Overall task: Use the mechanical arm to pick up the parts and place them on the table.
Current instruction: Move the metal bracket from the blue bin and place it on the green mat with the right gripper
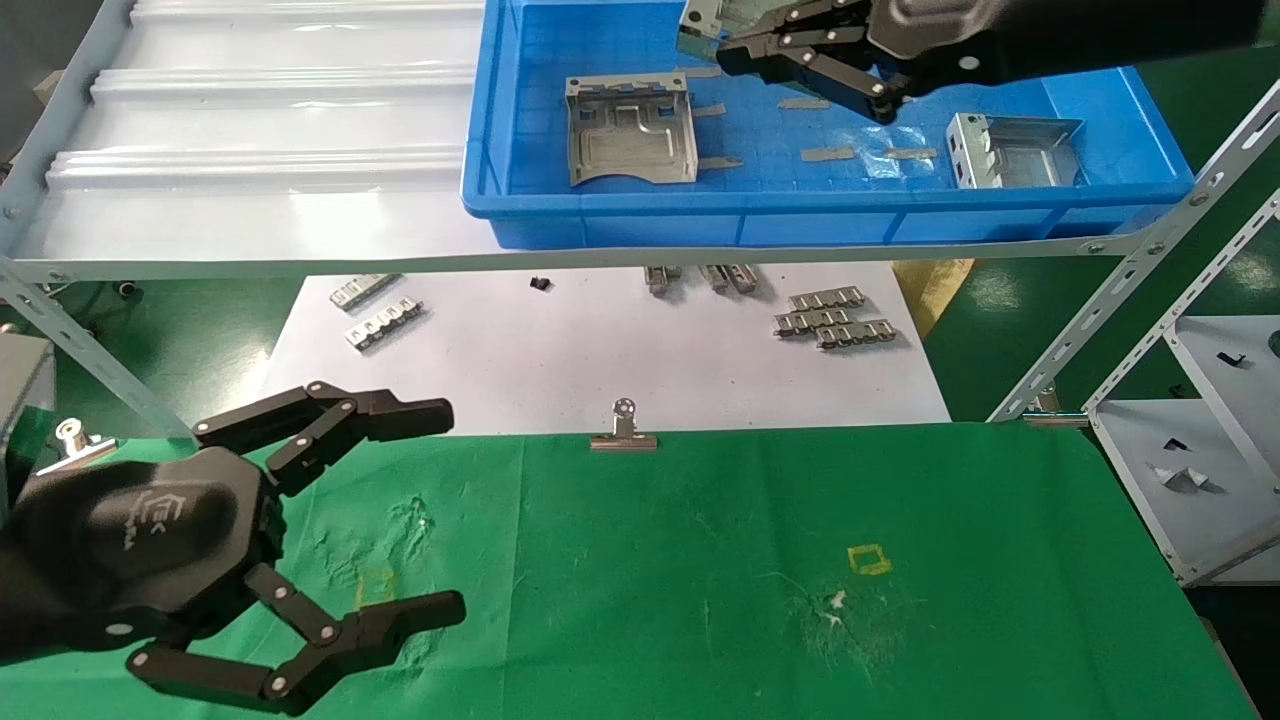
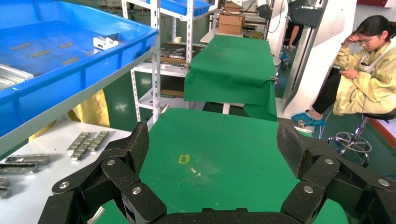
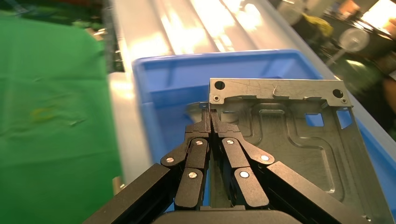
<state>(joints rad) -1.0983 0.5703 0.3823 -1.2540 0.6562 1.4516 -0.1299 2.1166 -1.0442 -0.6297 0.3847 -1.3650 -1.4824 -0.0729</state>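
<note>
I will set the shiny grey metal part down with my right gripper over the yellow square mark on the green cloth (image 1: 877,551).
My right gripper (image 1: 735,52) is at the far side of the blue bin (image 1: 640,225), shut on the upturned edge of a shiny grey metal part (image 1: 703,22). In the right wrist view the gripper (image 3: 210,112) pinches that part (image 3: 299,144) at its side wall and holds it over the bin. Two more parts lie in the bin: one at the left (image 1: 630,130), one at the right (image 1: 1012,150). My left gripper (image 1: 435,510) is open and empty, high over the left of the green cloth table (image 1: 800,520); the left wrist view shows it (image 2: 212,140) above the cloth (image 2: 224,154).
The bin sits on a white shelf (image 1: 250,150) with a slotted metal frame (image 1: 1130,250). Below, small ridged metal strips (image 1: 830,318) lie on a white sheet (image 1: 600,350). A binder clip (image 1: 623,432) holds the cloth's far edge. A grey rack (image 1: 1200,450) stands at right.
</note>
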